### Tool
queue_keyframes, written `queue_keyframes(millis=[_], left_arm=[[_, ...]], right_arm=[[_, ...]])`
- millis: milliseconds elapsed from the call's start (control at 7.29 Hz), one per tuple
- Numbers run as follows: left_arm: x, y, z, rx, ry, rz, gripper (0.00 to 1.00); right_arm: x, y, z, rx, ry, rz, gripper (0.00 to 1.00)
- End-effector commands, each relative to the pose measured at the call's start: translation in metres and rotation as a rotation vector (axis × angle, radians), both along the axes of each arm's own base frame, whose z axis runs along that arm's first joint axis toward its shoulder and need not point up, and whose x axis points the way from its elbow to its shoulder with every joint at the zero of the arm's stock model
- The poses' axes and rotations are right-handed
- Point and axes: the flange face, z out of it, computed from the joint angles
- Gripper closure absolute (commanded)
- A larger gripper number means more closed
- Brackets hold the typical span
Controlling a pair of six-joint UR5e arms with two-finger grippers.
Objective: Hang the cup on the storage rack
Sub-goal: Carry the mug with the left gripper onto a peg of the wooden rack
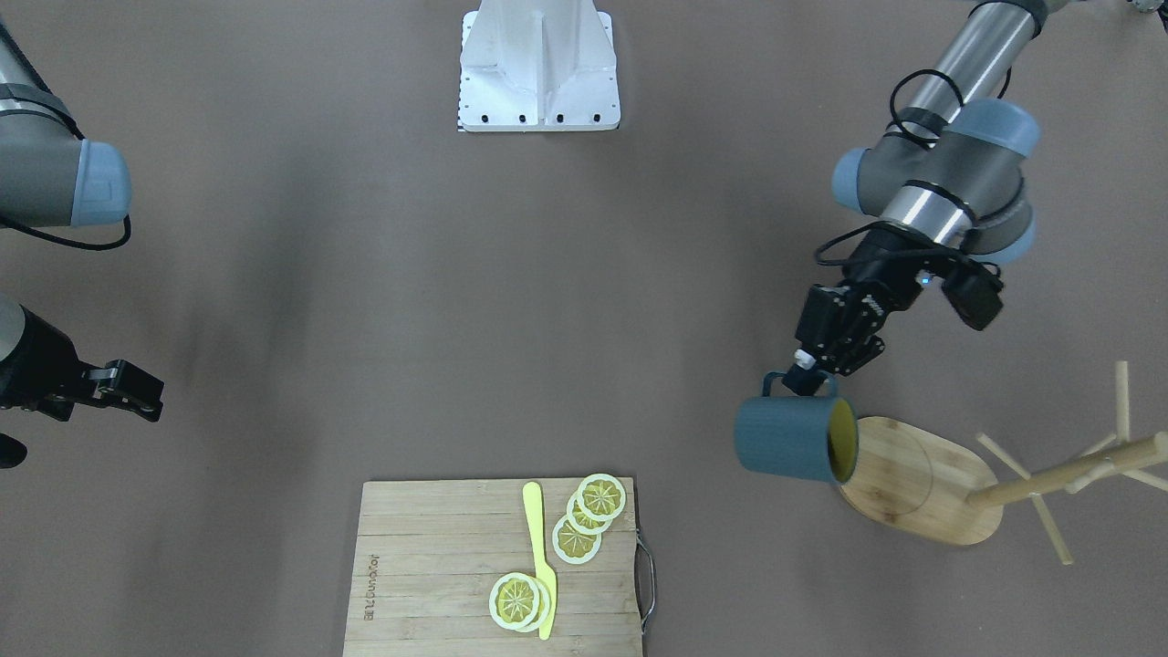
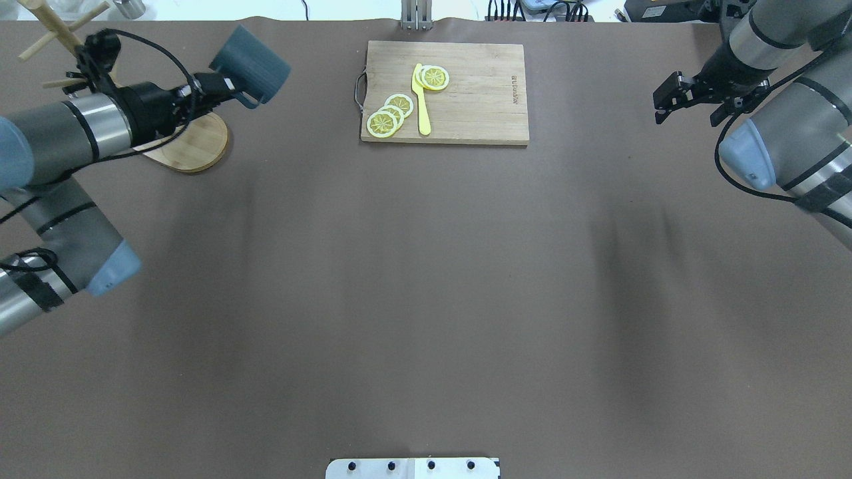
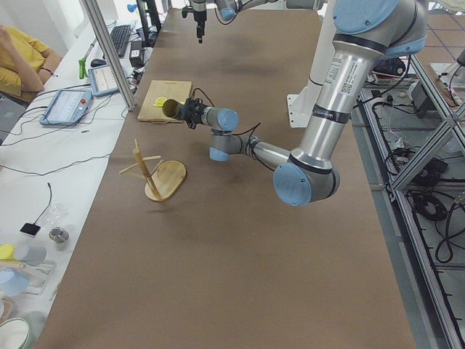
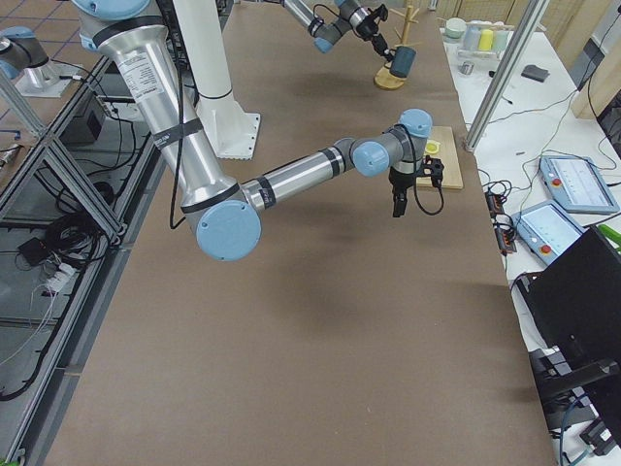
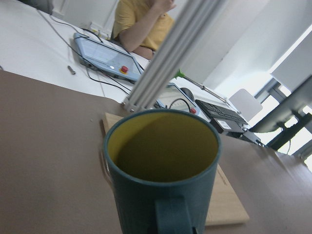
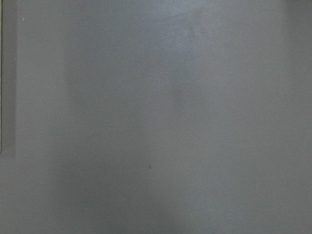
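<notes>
The dark teal cup, now held on its side at the rack base's edge, will be released by my left gripper on the rack's upper peg pointing [image 1: 1051, 476] toward the cutting board.
The dark teal cup [image 1: 787, 438] with a yellow-olive inside is held on its side in the air, mouth turned toward the storage rack. My left gripper [image 1: 808, 372] is shut on its loop handle. The cup hangs at the edge of the bamboo rack's oval base [image 1: 922, 497]; the pole and pegs [image 1: 1068, 470] stand beyond it. The overhead view shows the cup [image 2: 253, 65], left gripper [image 2: 227, 86] and rack base [image 2: 193, 143]. The left wrist view looks into the cup's open mouth [image 5: 163, 165] from its handle side. My right gripper [image 2: 689, 100] is open and empty, far off on the other side.
A rectangular wooden cutting board [image 2: 479, 100] with lemon slices [image 2: 389, 113] and a yellow knife [image 2: 421, 100] lies at the table's far middle edge. The robot's white base plate [image 1: 538, 68] stands at the near middle. An operator sits beyond the far edge [image 3: 18, 54].
</notes>
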Motion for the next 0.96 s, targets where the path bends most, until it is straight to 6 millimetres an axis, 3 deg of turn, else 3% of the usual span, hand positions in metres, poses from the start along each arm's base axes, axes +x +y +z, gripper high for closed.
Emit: queue_keyframes(millis=[0,137,412,549,824], left_arm=[[-0.053,-0.02,0.006,-0.325,0.317,0.034,1.0],[-0.075,-0.033,0.008,-0.433,0.426,0.01,1.0],[-0.096,-0.046,0.009,-0.566,0.599,-0.033,1.0],[-0.103,-0.046,0.016,-0.647,0.723,-0.067,1.0],[-0.112,-0.028,0.047,-0.645,0.753,-0.069,1.0]], right_arm=[[0.0,0.0,0.001,0.002,0.004,0.002,0.0],[0.001,0.0,0.003,0.0,0.008,0.003,0.0],[0.001,0.0,0.001,0.004,0.007,0.005,0.0],[0.0,-0.001,0.0,0.016,0.002,0.005,0.0],[-0.001,-0.001,0.001,0.035,-0.008,0.01,0.0]])
